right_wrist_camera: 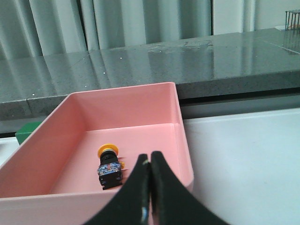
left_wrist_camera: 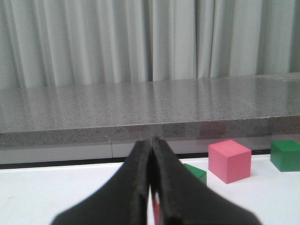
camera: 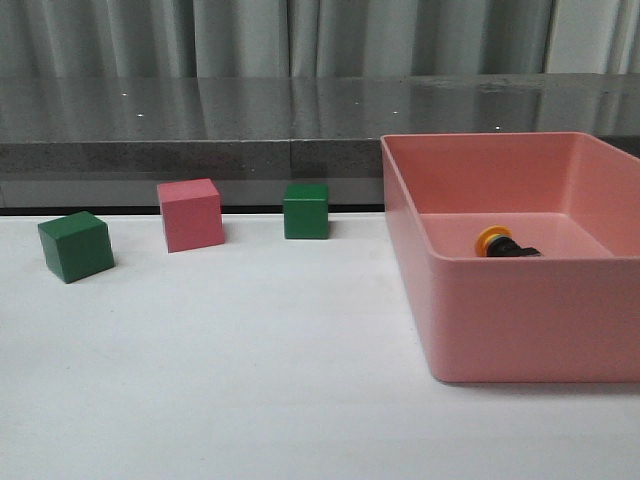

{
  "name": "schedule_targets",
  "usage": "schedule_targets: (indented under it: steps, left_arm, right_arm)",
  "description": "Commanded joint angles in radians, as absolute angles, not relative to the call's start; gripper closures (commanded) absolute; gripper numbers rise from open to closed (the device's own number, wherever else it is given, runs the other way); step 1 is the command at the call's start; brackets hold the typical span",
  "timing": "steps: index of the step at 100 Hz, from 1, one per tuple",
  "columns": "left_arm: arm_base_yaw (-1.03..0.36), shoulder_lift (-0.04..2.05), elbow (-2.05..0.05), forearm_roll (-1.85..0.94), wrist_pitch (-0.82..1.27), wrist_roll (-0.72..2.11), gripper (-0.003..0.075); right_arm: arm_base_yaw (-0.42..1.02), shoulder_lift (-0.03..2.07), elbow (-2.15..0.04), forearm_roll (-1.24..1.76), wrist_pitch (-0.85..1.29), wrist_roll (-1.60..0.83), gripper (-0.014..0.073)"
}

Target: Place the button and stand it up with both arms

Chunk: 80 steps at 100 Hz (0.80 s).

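My right gripper will grip the button's clear-blue block [camera: 526, 252] [right_wrist_camera: 109, 170], just behind its black body, so that the yellow-orange cap stays free.
The button [camera: 503, 243] lies on its side on the floor of the pink bin [camera: 520, 320], yellow-orange cap toward the left in the front view. In the right wrist view the button [right_wrist_camera: 109, 165] shows its yellow cap, black body and clear-blue block. My right gripper [right_wrist_camera: 150, 159] is shut and empty, in front of the bin's near wall, a little right of the button. My left gripper [left_wrist_camera: 152, 143] is shut and empty over the white table, well short of the cubes. Neither arm shows in the front view.
A green cube [camera: 76, 246], a pink cube [camera: 190, 214] and a second green cube [camera: 306, 210] stand along the table's back left. The pink cube [left_wrist_camera: 229, 161] and two green cubes [left_wrist_camera: 286, 155] show in the left wrist view. A grey counter [camera: 300, 120] runs behind.
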<state>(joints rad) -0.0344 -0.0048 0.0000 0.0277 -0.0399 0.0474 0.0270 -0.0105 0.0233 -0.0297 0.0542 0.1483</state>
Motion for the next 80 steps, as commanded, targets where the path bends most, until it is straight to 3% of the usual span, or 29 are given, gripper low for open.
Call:
schedule_targets:
  steps: [1, 21, 42, 58, 80]
  left_arm:
    - [-0.033, -0.036, 0.046, 0.019, -0.117, 0.04, 0.074]
    - [-0.033, -0.036, 0.046, 0.019, -0.117, 0.04, 0.074]
    - [-0.033, -0.036, 0.046, 0.019, -0.117, 0.04, 0.074]
    - [-0.033, -0.036, 0.046, 0.019, -0.117, 0.04, 0.074]
    - [-0.033, -0.036, 0.046, 0.019, -0.117, 0.04, 0.074]
  right_arm:
    - [0.022, -0.026, 0.012, -0.028, -0.036, 0.141, 0.0663]
    - [0.023, -0.025, -0.008, 0.005, -0.115, 0.163, 0.0663]
    - [0.025, 0.036, -0.209, 0.019, 0.123, 0.163, 0.0663]
    - [0.026, 0.238, -0.418, 0.019, 0.257, 0.163, 0.0663]
    - [0.034, 0.622, -0.643, 0.027, 0.262, 0.163, 0.0663]
